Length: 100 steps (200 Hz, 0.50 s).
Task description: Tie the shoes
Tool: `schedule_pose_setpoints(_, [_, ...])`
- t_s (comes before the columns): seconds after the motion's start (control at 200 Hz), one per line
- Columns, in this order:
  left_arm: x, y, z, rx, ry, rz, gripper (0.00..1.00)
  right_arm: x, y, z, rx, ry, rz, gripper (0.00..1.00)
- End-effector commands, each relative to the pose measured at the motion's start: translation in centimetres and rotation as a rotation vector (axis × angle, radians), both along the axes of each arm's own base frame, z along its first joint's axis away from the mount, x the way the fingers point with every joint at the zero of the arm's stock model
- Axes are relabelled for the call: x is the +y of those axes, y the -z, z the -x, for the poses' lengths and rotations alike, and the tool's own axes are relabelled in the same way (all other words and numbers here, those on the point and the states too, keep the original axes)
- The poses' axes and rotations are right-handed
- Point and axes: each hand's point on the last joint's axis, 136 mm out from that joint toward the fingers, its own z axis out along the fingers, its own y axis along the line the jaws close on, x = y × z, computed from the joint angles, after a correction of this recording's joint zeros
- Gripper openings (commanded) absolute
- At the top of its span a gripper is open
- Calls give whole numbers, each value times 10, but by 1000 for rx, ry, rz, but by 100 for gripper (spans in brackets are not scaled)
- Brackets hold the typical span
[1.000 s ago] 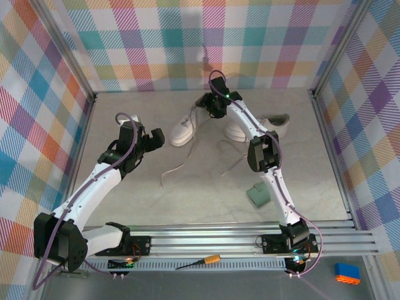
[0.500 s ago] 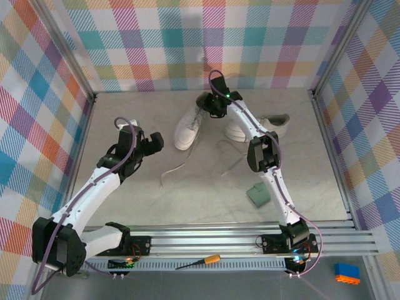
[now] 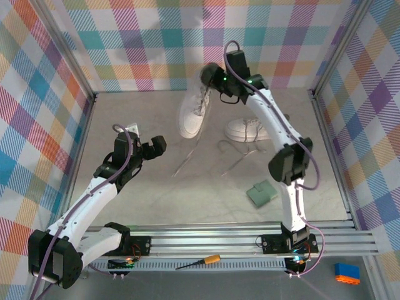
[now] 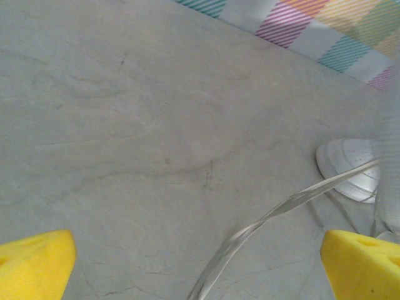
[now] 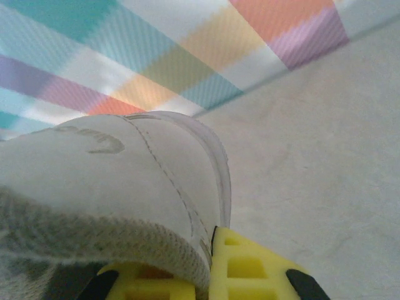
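Note:
I need to use my right gripper to set down and release the white shoe on the table (image 3: 183, 154) close beside my left gripper, toward the other shoe.
One white shoe (image 3: 195, 109) hangs tilted above the table near the back wall, toe down, its laces (image 3: 187, 159) trailing to the floor. My right gripper (image 3: 214, 77) is shut on its heel rim; in the right wrist view the grey-lined heel (image 5: 112, 181) is pinched between the yellow pads (image 5: 262, 269). The other shoe (image 3: 247, 130) lies on the table at the back right. My left gripper (image 3: 156, 145) hovers open over bare table at the left. Between its yellow fingertips (image 4: 31, 262) runs a twisted lace (image 4: 269, 219), untouched, with a shoe toe (image 4: 350, 172) beyond.
A green square pad (image 3: 260, 193) lies on the table near the right arm. A screwdriver (image 3: 197, 261) and a blue brick (image 3: 347, 273) sit off the table in front. Plaid walls close in the left, back and right sides.
My right gripper has shut on the left shoe's heel and lifted it up toward the back wall. The left arm has shifted slightly nearer and stays open.

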Motion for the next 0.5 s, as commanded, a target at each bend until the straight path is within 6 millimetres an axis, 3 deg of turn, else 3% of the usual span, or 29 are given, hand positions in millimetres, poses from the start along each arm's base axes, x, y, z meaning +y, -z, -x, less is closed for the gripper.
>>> schedule_pose_setpoints(0.0, [-13,-9,0,-48,61,35,100,-4,-80,31,-204,-42,-53,0])
schedule_pose_setpoints(0.15, [-24,-18,1,-65,102,21,100,-37,-126,85,-357,-80,49,0])
schedule_pose_setpoints(0.255, [-37,-25,2,-71,131,-45,100,-77,-148,127,-446,-29,146,0])
schedule_pose_setpoints(0.39, [-64,-30,1,-70,180,-110,100,-123,-159,177,-503,27,274,0])
schedule_pose_setpoints(0.495, [-83,-31,-1,-76,214,-114,100,-145,-153,200,-497,50,343,0])
